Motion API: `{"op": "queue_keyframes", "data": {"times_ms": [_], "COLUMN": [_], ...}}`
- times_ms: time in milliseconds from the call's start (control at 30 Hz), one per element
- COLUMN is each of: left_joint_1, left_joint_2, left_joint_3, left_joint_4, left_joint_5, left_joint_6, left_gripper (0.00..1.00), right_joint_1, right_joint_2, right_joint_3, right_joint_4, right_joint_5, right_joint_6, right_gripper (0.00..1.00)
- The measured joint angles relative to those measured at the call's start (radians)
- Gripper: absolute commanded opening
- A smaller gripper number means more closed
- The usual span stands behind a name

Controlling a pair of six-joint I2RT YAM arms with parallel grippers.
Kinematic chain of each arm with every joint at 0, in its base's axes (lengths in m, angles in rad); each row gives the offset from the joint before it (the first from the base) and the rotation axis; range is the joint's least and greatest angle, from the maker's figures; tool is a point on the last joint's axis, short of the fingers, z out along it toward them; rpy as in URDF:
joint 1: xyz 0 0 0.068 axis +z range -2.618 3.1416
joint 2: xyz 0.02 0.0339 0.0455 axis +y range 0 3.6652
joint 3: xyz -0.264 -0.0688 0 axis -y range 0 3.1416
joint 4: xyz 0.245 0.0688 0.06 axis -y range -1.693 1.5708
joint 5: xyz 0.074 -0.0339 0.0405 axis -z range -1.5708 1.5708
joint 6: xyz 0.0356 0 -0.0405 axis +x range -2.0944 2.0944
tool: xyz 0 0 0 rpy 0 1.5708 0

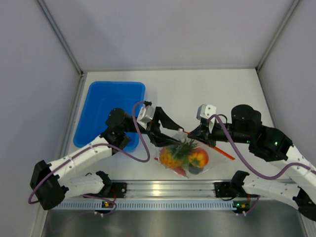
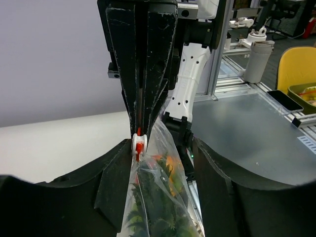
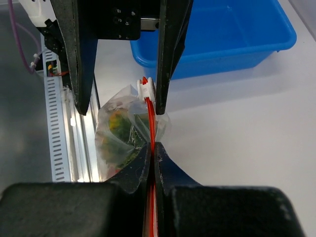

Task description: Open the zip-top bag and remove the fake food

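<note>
The robot's right gripper pinches the zip strip short of the white slider, so the left gripper will hold the zip strip's end while the right gripper takes the slider (image 3: 145,91).
The clear zip-top bag (image 1: 167,159) hangs between my two grippers near the table's front edge. The fake food (image 1: 197,158) is inside it: orange pieces, green leaves, a red piece and a dark piece. My right gripper (image 1: 196,134) is shut on the orange-red zip strip (image 3: 149,121), pinched flat between its jaws (image 3: 152,148). The strip's free end (image 1: 224,153) sticks out to the right. My left gripper (image 2: 163,148) is open, and the top of the bag (image 2: 158,197) lies between its fingers. The white slider (image 2: 137,143) sits against one left finger, also seen in the right wrist view (image 3: 144,88).
A blue tray (image 1: 116,85) stands at the back left, also in the right wrist view (image 3: 237,34). A metal rail (image 1: 163,190) runs along the front edge just below the bag. White walls close in the sides and back.
</note>
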State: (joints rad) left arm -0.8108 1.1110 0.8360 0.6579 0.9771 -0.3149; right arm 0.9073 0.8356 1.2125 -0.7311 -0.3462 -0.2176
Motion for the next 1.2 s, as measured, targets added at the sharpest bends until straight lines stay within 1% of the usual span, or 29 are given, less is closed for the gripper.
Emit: {"op": "queue_keyframes", "data": {"times_ms": [33,67,133,267,300,367,433,500,533,733,767,867,967,1033,1100,1200], "left_joint_1": [-0.003,-0.005,-0.007,-0.012,-0.013,-0.014,-0.015,-0.015,-0.015,-0.016,-0.016,-0.017,-0.017,-0.017,-0.017,-0.017], "left_joint_2": [0.000,0.001,0.005,0.020,0.023,0.029,0.033,0.034,0.035,0.039,0.039,0.045,0.066,0.084,0.093,0.095], "left_joint_3": [0.000,0.000,0.000,0.000,0.000,0.000,0.000,0.000,0.000,0.000,0.000,0.000,0.000,0.000,0.000,0.000], "left_joint_4": [0.000,0.000,0.000,0.000,0.000,0.000,0.000,0.000,0.000,0.001,0.001,-0.002,-0.010,-0.024,-0.036,-0.043], "left_joint_5": [0.003,0.005,0.007,0.005,0.004,0.000,-0.006,-0.011,-0.014,-0.036,-0.040,-0.042,-0.039,-0.031,-0.025,-0.016], "left_joint_6": [0.000,0.000,-0.002,0.000,0.000,-0.001,-0.002,-0.001,-0.002,0.000,0.002,0.005,0.004,0.003,0.004,0.004], "left_gripper": [0.57,0.55,0.47,0.47,0.35,0.33,0.19,0.11,0.01,0.00,0.00,0.00,0.00,0.00,0.00,0.00], "right_joint_1": [0.000,0.000,0.000,0.000,0.000,0.000,0.000,0.000,0.000,0.000,0.000,0.000,0.000,0.000,0.000,0.000], "right_joint_2": [-0.001,-0.003,-0.007,-0.016,-0.018,-0.023,-0.028,-0.031,-0.032,-0.040,-0.042,-0.047,-0.051,-0.050,-0.046,-0.031], "right_joint_3": [0.000,0.000,0.000,0.000,0.000,0.000,0.000,0.000,0.000,-0.001,-0.001,-0.001,-0.001,-0.001,-0.001,0.000], "right_joint_4": [0.000,0.000,0.001,0.001,0.002,0.003,0.004,0.005,0.005,0.005,0.005,0.010,0.025,0.047,0.071,0.111], "right_joint_5": [-0.003,-0.008,-0.019,-0.023,-0.023,-0.025,-0.027,-0.031,-0.033,-0.026,-0.021,-0.009,-0.011,-0.019,-0.024,-0.024], "right_joint_6": [0.000,0.000,0.000,0.000,0.000,0.000,0.000,0.000,0.000,0.001,0.001,0.007,0.019,0.034,0.047,0.066], "right_gripper": [0.00,0.00,0.00,0.00,0.00,0.00,0.00,0.00,0.00,0.00,0.07,0.24,0.25,0.28,0.35,0.39]}}
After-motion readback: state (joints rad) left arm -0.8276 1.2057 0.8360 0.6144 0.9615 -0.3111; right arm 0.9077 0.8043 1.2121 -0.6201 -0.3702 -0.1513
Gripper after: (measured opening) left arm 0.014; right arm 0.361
